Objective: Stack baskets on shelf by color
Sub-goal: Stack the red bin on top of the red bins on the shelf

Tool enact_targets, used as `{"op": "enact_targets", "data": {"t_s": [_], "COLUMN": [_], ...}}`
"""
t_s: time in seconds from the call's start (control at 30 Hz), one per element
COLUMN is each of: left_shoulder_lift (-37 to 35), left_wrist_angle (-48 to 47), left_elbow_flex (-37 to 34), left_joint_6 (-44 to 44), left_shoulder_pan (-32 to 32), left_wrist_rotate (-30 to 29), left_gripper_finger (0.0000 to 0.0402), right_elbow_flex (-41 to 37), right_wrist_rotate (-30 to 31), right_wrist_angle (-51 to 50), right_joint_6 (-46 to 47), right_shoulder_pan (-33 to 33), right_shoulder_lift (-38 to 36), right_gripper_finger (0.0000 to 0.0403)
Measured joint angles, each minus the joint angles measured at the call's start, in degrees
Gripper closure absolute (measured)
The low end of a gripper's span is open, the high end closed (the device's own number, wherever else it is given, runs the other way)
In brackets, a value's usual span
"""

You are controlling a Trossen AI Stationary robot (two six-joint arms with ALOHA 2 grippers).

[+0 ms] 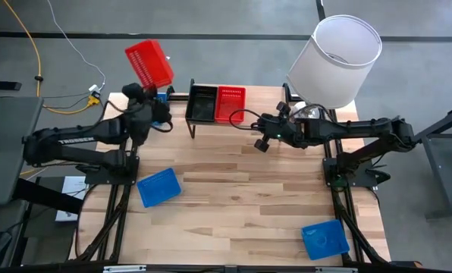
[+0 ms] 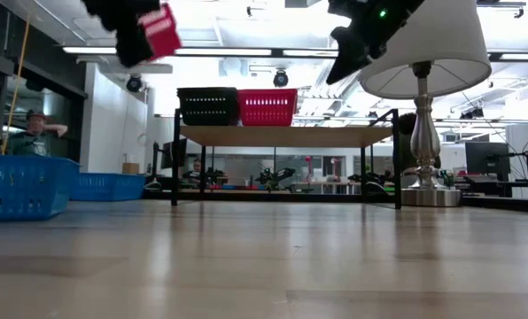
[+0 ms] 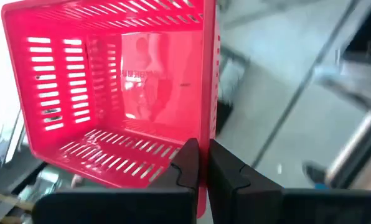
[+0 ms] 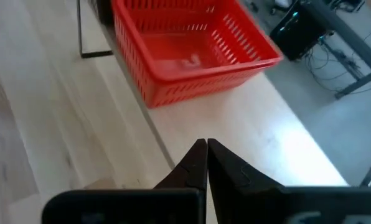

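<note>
Next, I let go of my left gripper's red basket inside the red basket on the shelf (image 1: 230,105), beside the black basket.
My left gripper (image 1: 150,86) is raised high beyond the table's far left corner, shut on a red basket (image 1: 149,64), which also shows at the top of the low view (image 2: 162,28). The shelf (image 2: 286,135) stands at the far edge and carries a black basket (image 1: 202,103) and a second red basket (image 1: 231,103) side by side on their bottoms. My right gripper (image 1: 262,136) hovers shut and empty over the right part of the shelf; its wrist view looks down on the shelf's red basket (image 4: 192,46). Three blue baskets (image 1: 159,187) (image 1: 324,239) lie on the table. My left gripper (image 3: 203,167) pinches one side wall of the red basket near its rim (image 3: 203,134), with one finger (image 3: 187,167) inside the basket and the other (image 3: 228,173) outside. The basket is lifted clear of everything and tipped, its open side facing the wrist camera.
A lamp with a white shade (image 1: 340,53) stands at the far right corner, close behind my right arm; its base (image 2: 423,190) shows right of the shelf. Cables lie on the floor beyond the table. A person (image 2: 34,133) shows in the room behind.
</note>
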Motion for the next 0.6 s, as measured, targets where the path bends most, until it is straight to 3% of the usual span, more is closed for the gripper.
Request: {"op": "enact_targets", "data": {"t_s": [0.17, 0.3, 0.47, 0.6], "left_shoulder_lift": [2.1, 7.2, 16.6, 24.5], "left_wrist_angle": [8.8, 12.2, 12.5, 12.5], "left_elbow_flex": [3.3, 5.1, 10.1, 18.7], "left_joint_6": [9.2, 13.9, 12.4, 11.4], "left_shoulder_pan": [-8.1, -14.5, -21.5, -24.5], "left_wrist_rotate": [-1.7, -5.8, -6.4, -7.2], "left_gripper_finger": [0.0401, 0.0401, 0.0401, 0.0401], "right_elbow_flex": [0.0, 0.1, 0.1, 0.1], "right_wrist_rotate": [3.8, 1.7, 0.4, 0.3], "right_wrist_angle": [-0.5, -0.5, -0.5, -0.5], "right_joint_6": [1.1, 3.3, 4.1, 4.5], "right_shoulder_pan": [1.7, 1.9, 1.9, 1.8], "right_shoulder_lift": [-4.5, -7.6, -9.0, -8.8], "right_gripper_finger": [0.0403, 0.0403, 0.0403, 0.0403]}}
